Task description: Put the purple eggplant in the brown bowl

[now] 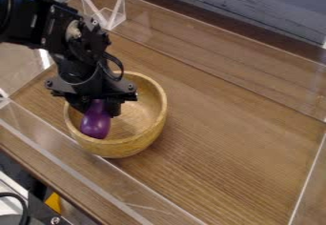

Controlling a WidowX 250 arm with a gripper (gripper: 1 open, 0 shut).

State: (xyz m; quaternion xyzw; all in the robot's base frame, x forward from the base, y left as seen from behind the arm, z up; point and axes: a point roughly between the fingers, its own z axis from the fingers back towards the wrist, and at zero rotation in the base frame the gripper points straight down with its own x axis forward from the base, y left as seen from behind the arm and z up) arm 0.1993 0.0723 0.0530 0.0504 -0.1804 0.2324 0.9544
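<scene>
The robot's gripper will release the purple eggplant down inside the brown bowl [88, 126], close to the bowl's front side.
A round light-brown wooden bowl [143, 124] sits at the left of the wooden table, near its front edge. The black gripper [95, 103] reaches down into the bowl from above and is shut on the purple eggplant [95, 122]. The glossy eggplant hangs upright between the fingers, its lower end down inside the bowl's left half. Its upper end and stem are hidden by the gripper. Whether the eggplant touches the bowl's bottom cannot be told.
Clear acrylic walls [216, 48] ring the wooden table [242, 124]. A clear upright piece [112, 11] stands at the back left. The black arm [45, 24] comes in from the upper left. The table's front edge runs just below the bowl.
</scene>
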